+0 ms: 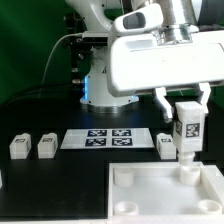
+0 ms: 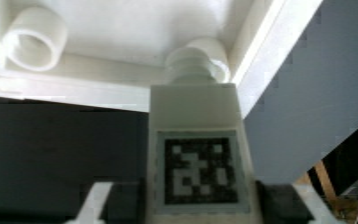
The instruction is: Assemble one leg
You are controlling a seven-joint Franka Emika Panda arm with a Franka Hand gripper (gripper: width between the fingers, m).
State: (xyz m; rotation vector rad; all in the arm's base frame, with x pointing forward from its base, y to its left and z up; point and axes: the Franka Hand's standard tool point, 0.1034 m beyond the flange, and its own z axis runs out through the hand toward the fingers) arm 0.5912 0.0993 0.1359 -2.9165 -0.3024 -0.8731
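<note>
I need to let go of the white leg with my gripper in the plate's front corner socket (image 1: 209,206) (image 2: 199,51) farthest from the loose legs. The leg is held upright above the plate now, so it's too early to let go and I should lower it first.
My gripper (image 1: 186,110) is shut on a white leg (image 1: 187,130) with a black-and-white tag on its face and holds it upright. The leg's lower end is still in the air, well above a round corner socket (image 1: 186,172) of the large white square plate (image 1: 150,197), at the exterior view's right. In the wrist view the leg (image 2: 197,110) runs between my fingers (image 2: 105,200), my gripper (image 2: 197,208) is closed on it, and its far end hovers well above the socket (image 2: 202,62). The end is not inside the socket.
Two loose legs (image 1: 19,147) (image 1: 47,146) lie at the exterior view's left, a third (image 1: 167,146) next to the held leg. The marker board (image 1: 108,138) lies between them. A second plate socket (image 2: 34,45) shows in the wrist view.
</note>
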